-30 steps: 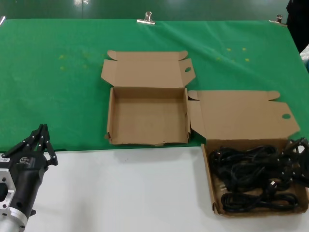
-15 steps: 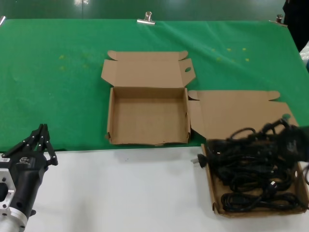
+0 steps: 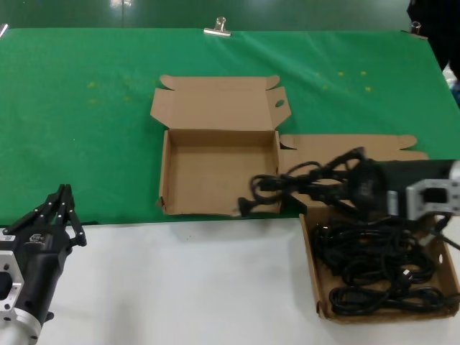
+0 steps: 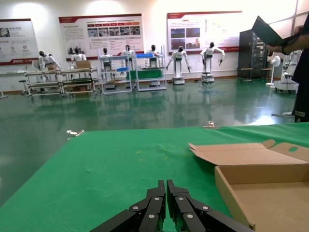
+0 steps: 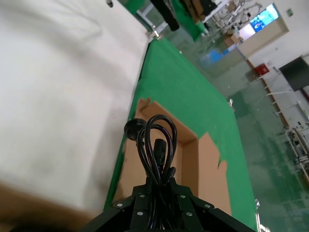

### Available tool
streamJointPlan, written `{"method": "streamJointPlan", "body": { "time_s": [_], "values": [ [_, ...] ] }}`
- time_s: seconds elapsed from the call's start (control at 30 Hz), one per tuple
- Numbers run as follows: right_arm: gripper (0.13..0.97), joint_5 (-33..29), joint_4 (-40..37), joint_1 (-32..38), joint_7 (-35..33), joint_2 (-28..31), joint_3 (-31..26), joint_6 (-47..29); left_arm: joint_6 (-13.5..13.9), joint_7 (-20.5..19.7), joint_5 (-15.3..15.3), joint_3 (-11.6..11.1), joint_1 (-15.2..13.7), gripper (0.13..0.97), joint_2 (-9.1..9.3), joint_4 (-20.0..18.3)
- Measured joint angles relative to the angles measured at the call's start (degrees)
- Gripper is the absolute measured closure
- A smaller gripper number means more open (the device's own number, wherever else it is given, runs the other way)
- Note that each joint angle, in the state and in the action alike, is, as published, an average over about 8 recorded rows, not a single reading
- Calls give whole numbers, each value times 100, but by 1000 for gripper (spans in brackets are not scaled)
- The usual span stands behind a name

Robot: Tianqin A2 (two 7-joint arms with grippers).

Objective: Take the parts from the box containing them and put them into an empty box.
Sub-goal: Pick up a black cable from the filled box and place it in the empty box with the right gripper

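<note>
My right gripper should release the black power cord, now held above the gap between boxes, on the empty box's bottom, lengthwise (image 3: 226, 192) (image 5: 136, 175) along the empty box's near side.
The empty box (image 3: 215, 176) lies open in the middle of the green cloth, its lid folded back. The box containing the parts (image 3: 310, 267) sits at the right with several black power cords (image 3: 374, 262) tangled in it. My right gripper (image 3: 358, 184) is shut on one bundled cord (image 3: 302, 180) and holds it in the air above the gap between the two boxes. The cord's plug (image 3: 245, 206) reaches over the empty box's right front corner. In the right wrist view the cord loops (image 5: 155, 140) stick out of the gripper (image 5: 157, 182) above the empty box (image 5: 189, 157). My left gripper (image 3: 62, 203) is shut and parked at the lower left.
A green cloth (image 3: 86, 115) covers the far half of the table and a white surface (image 3: 187, 287) the near half. Binder clips (image 3: 217, 29) hold the cloth's back edge. A person (image 4: 301, 63) stands beyond the table's far right.
My right gripper has lifted one cord bundle out of the right box and carried it left, toward the empty box. The left arm has not moved.
</note>
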Motion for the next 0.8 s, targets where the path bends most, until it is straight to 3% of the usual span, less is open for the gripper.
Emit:
{"method": "streamJointPlan", "body": {
  "time_s": [0.53,0.8],
  "values": [
    [883,-201,-1098,495,-396,-1303,-250,692,0,0,0,0,0,929,0,0],
    [884,-80,-2909,1193,-1611,-2131,-59,1022,0,0,0,0,0,929,0,0]
  ]
}}
